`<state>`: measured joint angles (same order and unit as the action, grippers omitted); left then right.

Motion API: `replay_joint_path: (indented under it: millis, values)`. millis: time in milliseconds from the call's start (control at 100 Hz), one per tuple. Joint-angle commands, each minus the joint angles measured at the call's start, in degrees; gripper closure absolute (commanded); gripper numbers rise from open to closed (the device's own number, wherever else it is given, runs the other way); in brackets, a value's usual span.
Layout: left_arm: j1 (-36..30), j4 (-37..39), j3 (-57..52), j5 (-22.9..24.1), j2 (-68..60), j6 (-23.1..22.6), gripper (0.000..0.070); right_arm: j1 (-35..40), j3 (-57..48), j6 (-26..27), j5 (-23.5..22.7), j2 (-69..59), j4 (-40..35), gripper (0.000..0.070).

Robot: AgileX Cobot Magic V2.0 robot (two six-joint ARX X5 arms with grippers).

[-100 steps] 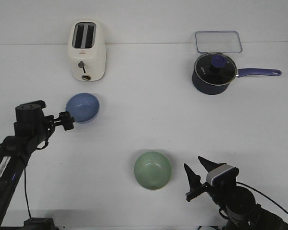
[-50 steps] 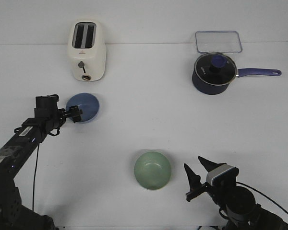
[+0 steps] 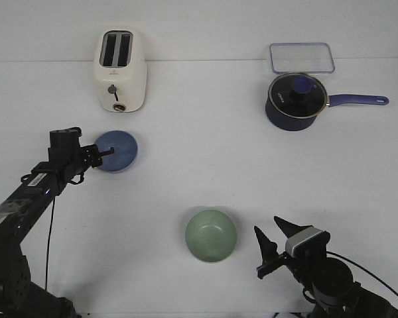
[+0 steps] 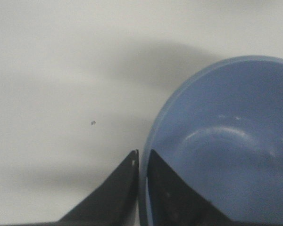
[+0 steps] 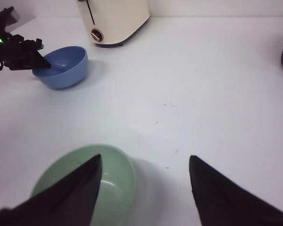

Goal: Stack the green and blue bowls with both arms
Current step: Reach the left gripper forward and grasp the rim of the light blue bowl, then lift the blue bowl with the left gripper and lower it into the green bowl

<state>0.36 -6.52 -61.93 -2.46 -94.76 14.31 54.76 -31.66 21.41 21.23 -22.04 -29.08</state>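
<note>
My left gripper needs to let go of the periwinkle blue bowl down inside the mint green bowl [image 3: 210,233], beside my open right gripper.
The periwinkle blue bowl [image 3: 118,150] sits on the white table in front of the toaster; it also shows in the left wrist view [image 4: 226,141] and the right wrist view [image 5: 61,66]. My left gripper [image 3: 107,154] is shut on its near-left rim, one finger inside and one outside, seen close in the left wrist view [image 4: 142,156]. The mint green bowl [image 3: 211,235] sits at front centre, also in the right wrist view [image 5: 111,183]. My right gripper [image 3: 270,233] is open and empty just right of it, with one finger over the bowl in the right wrist view [image 5: 145,160].
A cream toaster [image 3: 120,69] stands at the back left. A dark navy saucepan [image 3: 296,101] with a glass lid and long handle stands at the back right, with a clear lidded container [image 3: 302,57] behind it.
My left arm reached forward to the blue bowl and its jaws closed on the rim. The bowl has shifted slightly. The right arm and green bowl have not moved.
</note>
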Motion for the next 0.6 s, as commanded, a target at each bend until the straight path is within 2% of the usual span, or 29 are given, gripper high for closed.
replay_joint_path:
  millis: [0, 170, 370, 500, 590]
  values:
    - [0.0, -0.3, -2.3, -1.0, -0.3, 0.0, 0.0693, 0.6, -0.4, -0.3, 0.3, -0.2, 0.7, 0.0314]
    - [-0.1, -3.7, -5.0, -7.0, 5.1, 0.2, 0.0693, 0.6, -0.4, -0.3, 0.3, -0.2, 0.7, 0.0314]
    - [-2.5, -10.5, -5.2, -13.0, 19.8, 0.5, 0.0693, 0.6, -0.4, -0.3, 0.3, -0.1, 0.7, 0.0313]
    - [-8.7, -17.3, -5.0, -13.0, 27.8, 0.5, 0.0693, 0.6, -0.4, -0.3, 0.3, -0.1, 0.8, 0.0313]
    - [-16.0, -18.4, -3.7, -12.1, 30.2, 1.9, 0.0690, 0.6, -0.4, -0.3, 0.3, -0.1, 1.0, 0.0314]
